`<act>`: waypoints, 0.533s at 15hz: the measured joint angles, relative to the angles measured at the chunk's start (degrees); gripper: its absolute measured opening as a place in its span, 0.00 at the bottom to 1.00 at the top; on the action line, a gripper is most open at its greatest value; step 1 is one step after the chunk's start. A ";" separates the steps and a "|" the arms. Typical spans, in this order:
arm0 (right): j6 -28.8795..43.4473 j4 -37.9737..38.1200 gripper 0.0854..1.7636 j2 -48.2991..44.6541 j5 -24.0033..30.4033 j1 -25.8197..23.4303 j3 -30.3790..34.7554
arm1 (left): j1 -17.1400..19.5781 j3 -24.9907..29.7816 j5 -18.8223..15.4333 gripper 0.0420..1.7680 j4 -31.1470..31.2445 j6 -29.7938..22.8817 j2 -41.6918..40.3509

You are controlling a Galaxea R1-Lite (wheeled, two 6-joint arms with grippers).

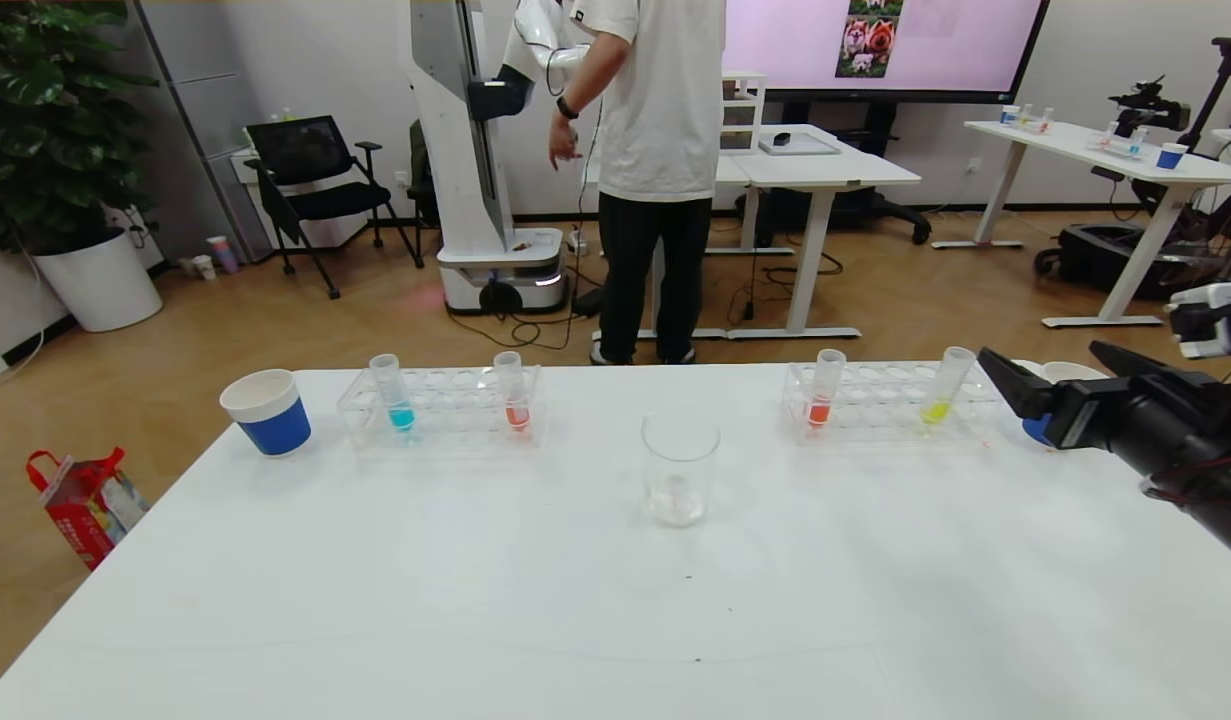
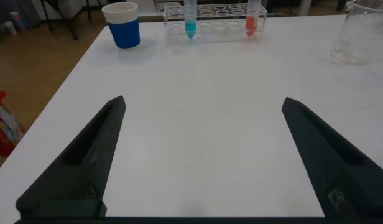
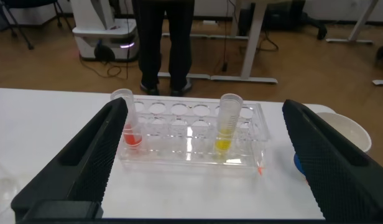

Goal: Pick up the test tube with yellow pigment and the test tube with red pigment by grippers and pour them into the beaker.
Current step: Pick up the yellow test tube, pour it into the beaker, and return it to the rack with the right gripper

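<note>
I will close my right gripper on the upper part of the test tube (image 1: pixel 953 374) (image 3: pixel 229 114) with yellow pigment, just under the tube's rim, where it sticks out of the rack.
The clear beaker (image 1: pixel 680 465) stands at the table's middle. In the right rack (image 1: pixel 890 400) the test tube with yellow pigment (image 1: pixel 947 385) leans at the right end and a red-orange tube (image 1: pixel 825 388) stands at the left end. Another test tube with red pigment (image 1: pixel 513 390) stands in the left rack (image 1: pixel 440 403), beside a blue one (image 1: pixel 392 392). My right gripper (image 3: pixel 205 104) is open, nothing in it, facing the right rack with the yellow tube (image 3: pixel 227 122) ahead between its fingers, apart from them. My left gripper (image 2: pixel 204 102) is open over bare table, well short of the red tube (image 2: pixel 252 18).
A blue-and-white paper cup (image 1: pixel 267 410) sits left of the left rack. Another cup (image 3: pixel 347 134) stands right of the right rack, close to my right finger. A person (image 1: pixel 655 170) stands well behind the table's far edge. A red bag (image 1: pixel 85 505) lies on the floor at left.
</note>
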 joint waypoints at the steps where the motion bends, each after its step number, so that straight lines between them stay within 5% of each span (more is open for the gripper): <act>1: 0.00 -3.08 0.98 3.68 -0.02 -0.18 -1.02 | 0.00 0.00 0.00 0.99 -0.02 0.00 0.00; 8: -0.01 -15.51 0.98 23.92 0.35 -2.24 -7.51 | 0.00 0.00 0.00 0.99 0.00 -0.01 0.00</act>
